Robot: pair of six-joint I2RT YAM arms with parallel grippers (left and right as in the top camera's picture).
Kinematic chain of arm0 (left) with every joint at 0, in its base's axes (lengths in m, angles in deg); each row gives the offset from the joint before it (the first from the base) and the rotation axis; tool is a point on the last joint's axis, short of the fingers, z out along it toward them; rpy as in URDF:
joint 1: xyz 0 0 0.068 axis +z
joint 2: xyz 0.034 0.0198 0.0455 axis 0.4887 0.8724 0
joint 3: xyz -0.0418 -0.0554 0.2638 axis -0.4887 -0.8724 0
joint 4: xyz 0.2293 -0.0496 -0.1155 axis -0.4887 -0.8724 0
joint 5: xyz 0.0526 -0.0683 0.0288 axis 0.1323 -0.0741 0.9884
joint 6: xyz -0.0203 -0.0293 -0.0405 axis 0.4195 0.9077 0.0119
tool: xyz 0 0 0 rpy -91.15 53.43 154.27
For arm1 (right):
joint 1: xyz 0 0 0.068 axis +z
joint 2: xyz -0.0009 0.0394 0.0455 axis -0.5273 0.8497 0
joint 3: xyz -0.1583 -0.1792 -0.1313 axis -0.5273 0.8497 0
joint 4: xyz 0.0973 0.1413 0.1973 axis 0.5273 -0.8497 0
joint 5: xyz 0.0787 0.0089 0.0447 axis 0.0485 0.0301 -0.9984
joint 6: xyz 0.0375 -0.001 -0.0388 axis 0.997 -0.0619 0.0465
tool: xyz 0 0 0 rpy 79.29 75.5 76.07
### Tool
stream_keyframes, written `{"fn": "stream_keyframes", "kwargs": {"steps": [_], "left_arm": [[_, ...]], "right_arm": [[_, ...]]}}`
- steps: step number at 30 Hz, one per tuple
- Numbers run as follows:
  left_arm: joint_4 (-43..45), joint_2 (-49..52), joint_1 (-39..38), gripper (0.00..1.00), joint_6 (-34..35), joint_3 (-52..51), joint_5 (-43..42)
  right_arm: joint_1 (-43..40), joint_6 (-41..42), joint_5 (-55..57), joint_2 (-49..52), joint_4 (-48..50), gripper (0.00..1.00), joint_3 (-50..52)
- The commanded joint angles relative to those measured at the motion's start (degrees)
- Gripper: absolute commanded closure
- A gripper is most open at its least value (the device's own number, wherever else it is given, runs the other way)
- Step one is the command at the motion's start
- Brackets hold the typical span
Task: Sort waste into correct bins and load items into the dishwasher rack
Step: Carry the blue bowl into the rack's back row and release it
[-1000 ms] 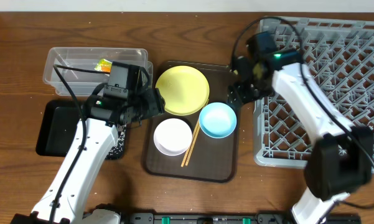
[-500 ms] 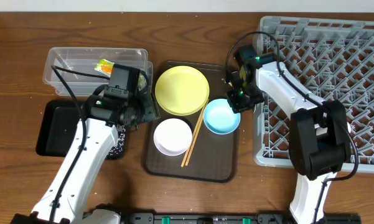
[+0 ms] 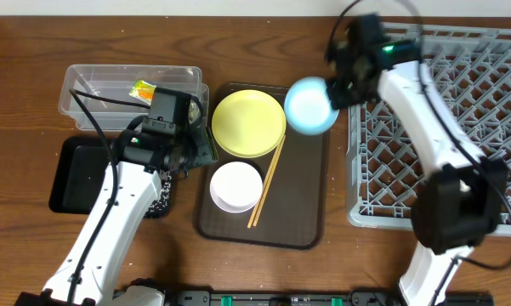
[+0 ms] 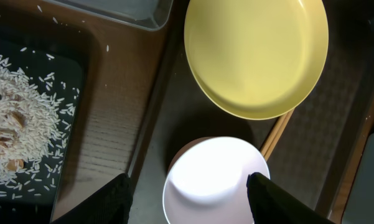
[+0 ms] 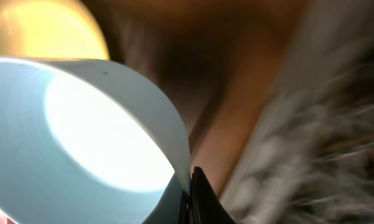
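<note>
The light blue bowl will go down in the grey dishwasher rack's back corner (image 3: 395, 53), toward the brown tray, from my right gripper.
The light blue bowl (image 3: 309, 107) hangs tilted in the air over the gap between the yellow plate (image 3: 249, 123) and the grey dishwasher rack (image 3: 446, 127). My right gripper (image 3: 335, 85) is shut on its rim (image 5: 174, 143), with both fingertips (image 5: 196, 193) pinching the wall. The white bowl (image 3: 235, 187) and the chopsticks (image 3: 266, 181) lie on the brown tray (image 3: 302, 204). My left gripper (image 3: 202, 149) stands open above the white bowl (image 4: 215, 180), a finger (image 4: 109, 202) on each side, holding nothing.
The clear tub (image 3: 93, 89) at the back left holds the green-and-orange wrapper (image 3: 142, 87). The black tray (image 3: 72, 174) in front of it carries rice (image 4: 15, 134). The rack fills the right side of the table.
My right gripper shut on the blue bowl's rim and lifted it off the brown tray, up and toward the rack. The chopsticks stayed where they were. The left arm stayed still.
</note>
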Motion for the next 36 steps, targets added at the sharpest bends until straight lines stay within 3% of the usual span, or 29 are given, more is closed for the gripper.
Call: {"fn": "stream_keyframes", "kwargs": {"steps": [1,9,12,16,36], "left_arm": [[-0.2,-0.1,0.1,0.38,-0.9,0.8,0.7],[-0.2,-0.1,0.1,0.38,-0.9,0.8,0.7],[-0.2,-0.1,0.1,0.38,-0.9,0.8,0.7],[-0.2,-0.1,0.1,0.38,-0.9,0.8,0.7],[-0.3,-0.1,0.1,0.38,-0.8,0.8,0.7]], "right_arm": [[-2.1,-0.3,10.2,-5.7,4.5,0.99,-2.6],[-2.8,1.9,51.9,-5.5,19.9,0.99,-2.5],[-3.3,2.1,61.1,-3.9,25.7,0.99,-2.5],[-4.5,2.1,63.6,-0.9,29.1,0.99,-2.5],[-8.3,4.7,64.2,11.6,26.3,0.99,-2.5]]}}
